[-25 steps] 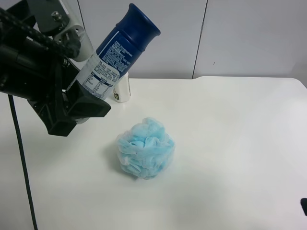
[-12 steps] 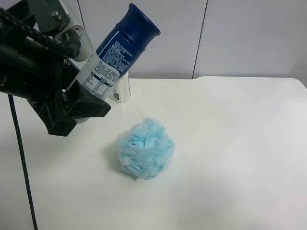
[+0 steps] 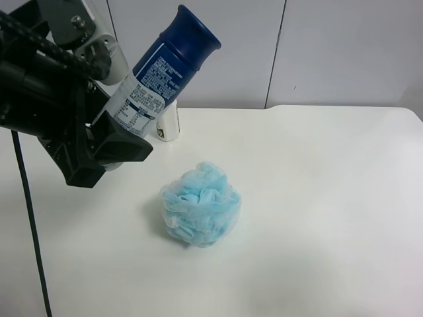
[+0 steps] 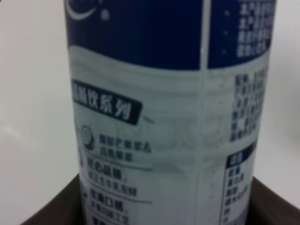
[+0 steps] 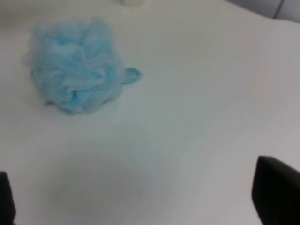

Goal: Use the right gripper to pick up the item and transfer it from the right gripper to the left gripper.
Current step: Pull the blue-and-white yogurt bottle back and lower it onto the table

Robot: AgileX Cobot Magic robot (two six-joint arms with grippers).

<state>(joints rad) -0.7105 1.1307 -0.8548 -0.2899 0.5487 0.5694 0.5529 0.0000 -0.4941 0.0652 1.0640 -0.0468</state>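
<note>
My left gripper has the blue-and-white bottle, now held tilted in the air. It will set the bottle down and let go on the white table (image 3: 80,175) between the black cable and the light-blue mesh puff.
The item, a blue-and-white yogurt bottle with a blue label and dark blue cap, is held tilted in the air, cap up and toward the right of the exterior high view. The left gripper (image 3: 112,125), on the black arm at that view's left, is shut on the yogurt bottle's lower body. The left wrist view shows the yogurt bottle filling the frame, with the dark gripper fingers on either side of it. The right gripper (image 5: 140,206) is open and empty above the table; only its two dark fingertips (image 5: 276,192) show. It is out of the exterior high view.
A fluffy light-blue mesh puff (image 3: 200,205) lies mid-table and also shows in the right wrist view (image 5: 75,65). A white bottle (image 3: 168,122) stands behind the blue-and-white yogurt bottle near the wall. The white table (image 3: 317,198) stretches to the right. A black cable (image 3: 30,218) hangs at the left.
A dark tip at the exterior high view's bottom right edge, seen one second ago, has left the frame. The left gripper and the blue-and-white yogurt bottle have not moved.
</note>
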